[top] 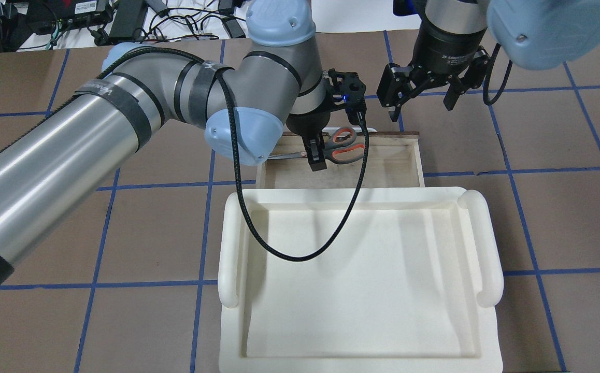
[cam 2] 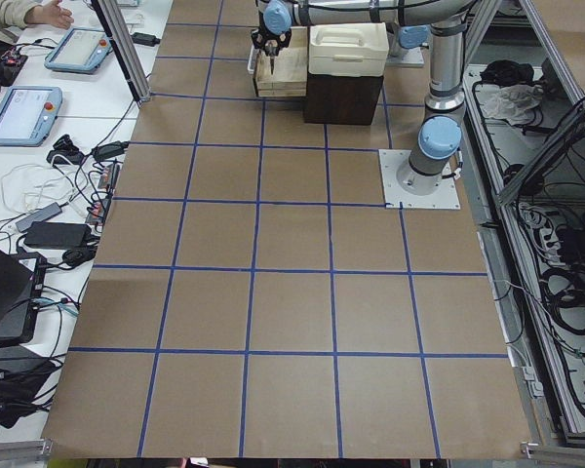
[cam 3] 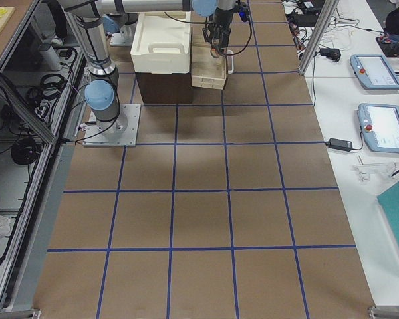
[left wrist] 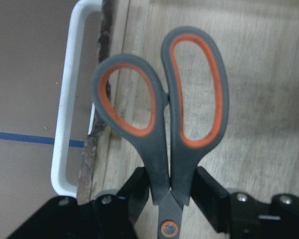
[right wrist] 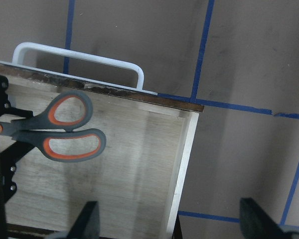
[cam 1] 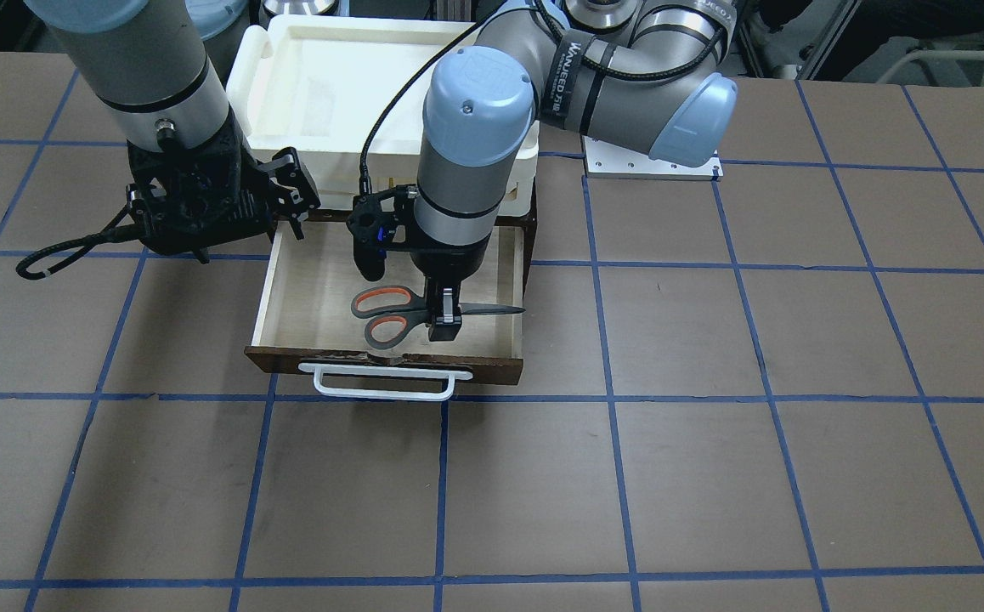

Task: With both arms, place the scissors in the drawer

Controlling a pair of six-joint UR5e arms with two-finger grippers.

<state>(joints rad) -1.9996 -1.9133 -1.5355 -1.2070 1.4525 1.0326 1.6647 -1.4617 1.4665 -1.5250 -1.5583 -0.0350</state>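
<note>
The drawer is open. Next, my left gripper lets go of the scissors on the middle of the open drawer's pale bottom (cam 1: 413, 297) (left wrist: 231, 142), behind the white bar handle. The scissors are level over the drawer floor now.
The scissors (cam 1: 390, 317) have grey handles lined orange and dark blades, and they are level over the pale floor of the open drawer (cam 1: 313, 306). Whether they touch the floor I cannot tell. My left gripper (cam 1: 445, 323) points down and is shut on them near the pivot, handles toward my right. The left wrist view shows the scissors (left wrist: 168, 149) clamped between both fingers (left wrist: 139, 194). My right gripper (cam 1: 212, 212) is open and empty, above the table beside the drawer's side wall. The right wrist view shows the scissors (right wrist: 30, 130) and the drawer (right wrist: 134, 164).
A cream-white plastic tray (top: 232, 248) sits on the dark cabinet behind the drawer. The left arm's black cable (top: 300, 256) loops over it. The left arm's base plate (cam 1: 653, 166) is bolted to the table. Desks with tablets (cam 3: 386, 126) stand along the table's far side.
</note>
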